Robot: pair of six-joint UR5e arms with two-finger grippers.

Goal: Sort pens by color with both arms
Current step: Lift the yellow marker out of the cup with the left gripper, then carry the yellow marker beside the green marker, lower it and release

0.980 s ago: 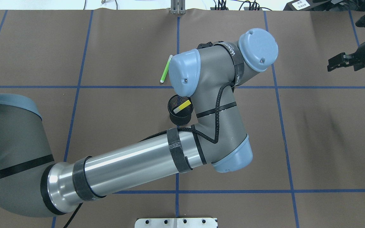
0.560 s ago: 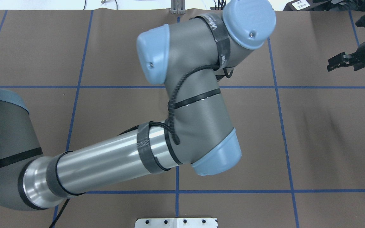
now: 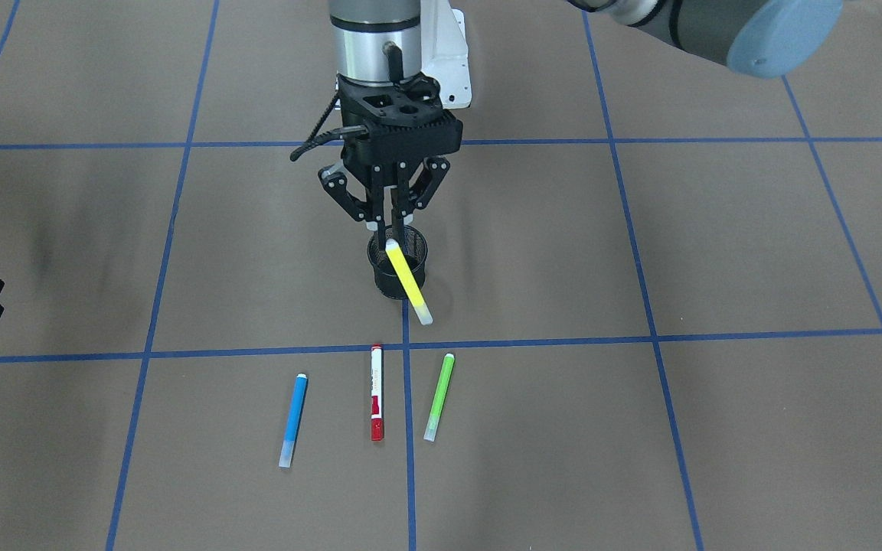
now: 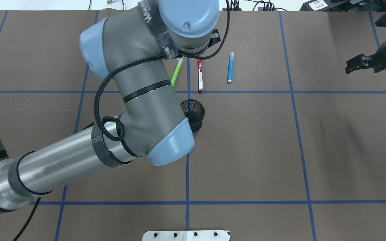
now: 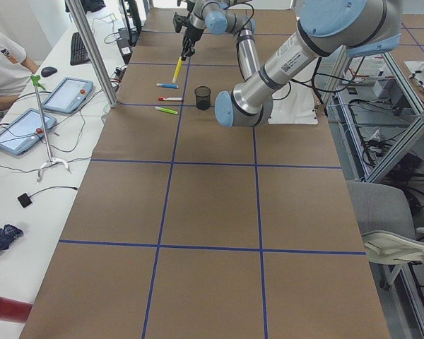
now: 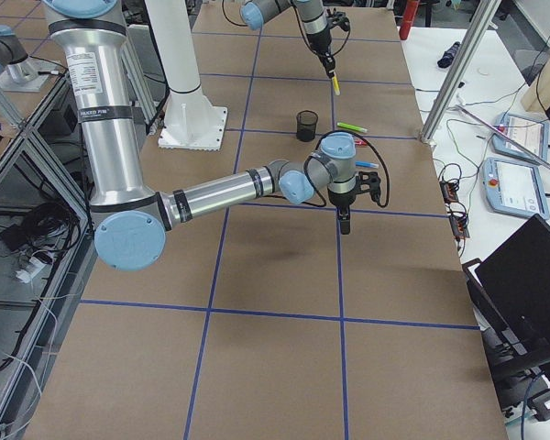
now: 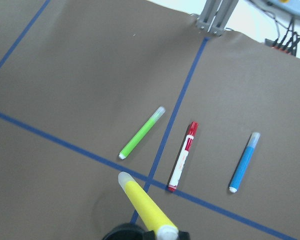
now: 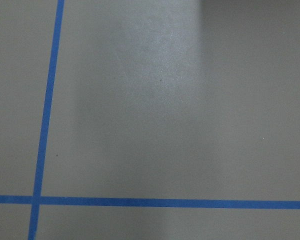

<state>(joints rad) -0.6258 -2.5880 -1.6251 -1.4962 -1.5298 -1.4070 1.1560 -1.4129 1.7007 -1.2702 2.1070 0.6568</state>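
Next, my left gripper lets go of the yellow highlighter on the mat [image 3: 492, 401] [image 7: 113, 110] next to the green highlighter, on the side opposite the red marker.
My left gripper [image 3: 389, 226] is shut on the white end of the yellow highlighter [image 3: 408, 285] and holds it tilted, high above the table; the highlighter also shows in the left wrist view [image 7: 144, 204]. The green highlighter [image 4: 177, 73], the red marker [image 4: 200, 76] and the blue highlighter [image 4: 230, 67] lie side by side on the brown mat beyond the cup. In the overhead view my left wrist hides its gripper. My right gripper [image 4: 355, 65] hovers at the far right, away from all pens; I cannot tell whether it is open or shut.
A black mesh cup [image 4: 193, 114] stands at the table's middle, close to my left arm's elbow [image 4: 169, 147]. Blue tape lines divide the mat into squares. Cables and gear lie along the far edge. The right wrist view shows only bare mat.
The yellow highlighter lay in the cup; my left gripper now holds it in the air. My left arm has swung left and toward the far edge, uncovering the red and blue pens. The right arm is still.
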